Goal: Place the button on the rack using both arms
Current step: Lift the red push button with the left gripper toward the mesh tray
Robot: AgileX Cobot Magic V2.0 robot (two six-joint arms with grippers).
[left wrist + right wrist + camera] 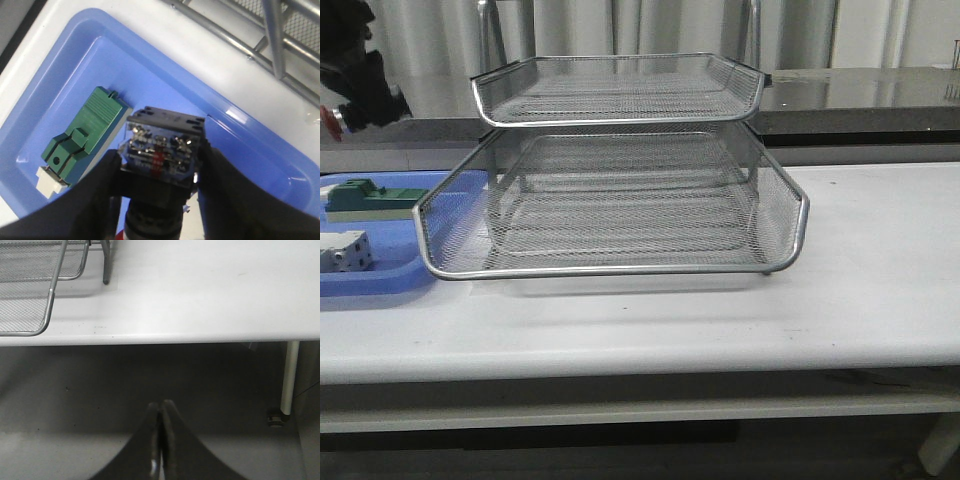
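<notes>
The button, which hangs above the blue tray now, will be let go by my left gripper on the middle of the silver wire-mesh rack's lower shelf (610, 217).
The button (162, 150) hangs above the blue tray with my left gripper (160, 160) shut on its black body, its dark rear block with metal terminals facing the camera. In the front view the left gripper (360, 85) is high at the far left edge, and the button's red head (333, 118) peeks out beside it. The silver wire-mesh rack (620, 270) stands mid-table to the right of that gripper; a corner of the rack (280, 40) shows in the left wrist view. My right gripper (161, 406) is shut on nothing, above and in front of the table edge, away from the rack (50, 305).
A blue tray (380, 282) lies left of the rack, holding a green block (370, 198) and a white box (345, 250). The green block (85, 132) lies in the tray (250, 125) under the held button. The white table (860, 280) stretches right of the rack.
</notes>
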